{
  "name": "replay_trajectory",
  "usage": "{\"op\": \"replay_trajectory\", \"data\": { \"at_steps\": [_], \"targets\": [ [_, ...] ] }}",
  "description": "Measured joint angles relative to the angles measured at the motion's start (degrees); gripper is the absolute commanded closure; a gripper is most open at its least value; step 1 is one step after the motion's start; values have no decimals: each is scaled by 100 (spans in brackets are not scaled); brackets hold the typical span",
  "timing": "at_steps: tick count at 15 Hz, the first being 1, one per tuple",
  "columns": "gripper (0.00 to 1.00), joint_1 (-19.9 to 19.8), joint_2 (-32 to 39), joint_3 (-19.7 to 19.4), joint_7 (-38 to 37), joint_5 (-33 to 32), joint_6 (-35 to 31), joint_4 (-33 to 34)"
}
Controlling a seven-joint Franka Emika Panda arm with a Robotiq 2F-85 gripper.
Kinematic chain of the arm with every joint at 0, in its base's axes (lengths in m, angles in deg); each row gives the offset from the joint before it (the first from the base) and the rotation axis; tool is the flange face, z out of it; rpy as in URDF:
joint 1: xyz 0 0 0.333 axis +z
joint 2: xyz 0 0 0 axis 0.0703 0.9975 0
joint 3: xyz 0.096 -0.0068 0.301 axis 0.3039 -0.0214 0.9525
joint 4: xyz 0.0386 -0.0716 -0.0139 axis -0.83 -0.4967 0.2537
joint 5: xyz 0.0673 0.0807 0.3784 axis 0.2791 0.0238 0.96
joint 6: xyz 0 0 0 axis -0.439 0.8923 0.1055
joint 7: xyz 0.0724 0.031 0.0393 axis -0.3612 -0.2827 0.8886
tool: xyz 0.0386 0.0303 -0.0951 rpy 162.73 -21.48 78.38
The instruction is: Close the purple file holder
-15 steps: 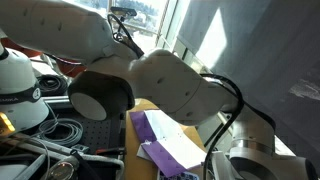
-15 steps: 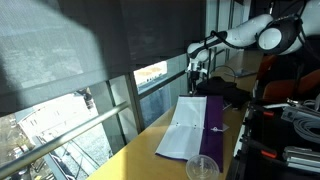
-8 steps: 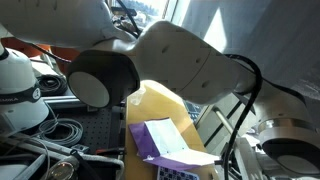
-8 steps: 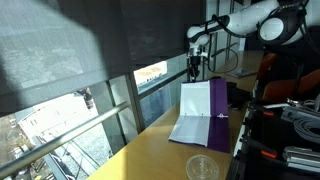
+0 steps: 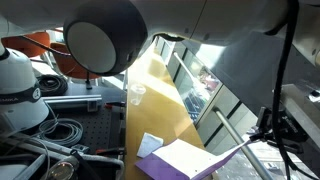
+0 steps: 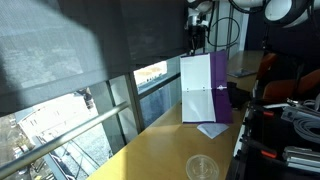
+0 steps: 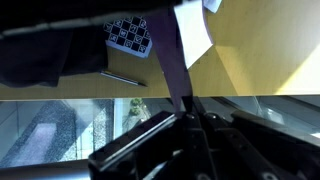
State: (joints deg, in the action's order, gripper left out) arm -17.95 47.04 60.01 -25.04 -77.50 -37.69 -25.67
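Observation:
Next, I release the purple flap flat on the yellow table [image 5: 177,143] between the white card and the window rail.
The purple file holder [image 6: 222,88] stands nearly upright over the yellow table [image 6: 165,150], its white sheets [image 6: 196,88] facing the end with the clear plastic cup. My gripper [image 6: 197,42] is above it, shut on the top edge of its cover. A small white part [image 6: 212,130] lies on the table beneath. In an exterior view the holder [image 5: 190,160] shows at the bottom under the arm. In the wrist view a purple strip of the holder [image 7: 168,50] runs up from my closed jaws [image 7: 187,105].
A clear plastic cup [image 6: 202,167] stands at the near end of the table. A flat black-and-white checkered board and a thin pen [image 7: 125,78] lie on the table. The window and rail run along one table edge. Equipment and cables [image 5: 40,130] crowd the other side.
My gripper has risen with the cover in its jaws. The holder went from lying open and tilted to standing almost upright.

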Motion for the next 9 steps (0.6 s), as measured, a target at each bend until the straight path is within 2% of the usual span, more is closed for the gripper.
{"op": "replay_trajectory", "data": {
  "at_steps": [6, 9],
  "targets": [
    [100, 87, -24, 0, 166, -101, -81, -31],
    [100, 229, 34, -8, 358, -249, -357, -52]
  ]
}}
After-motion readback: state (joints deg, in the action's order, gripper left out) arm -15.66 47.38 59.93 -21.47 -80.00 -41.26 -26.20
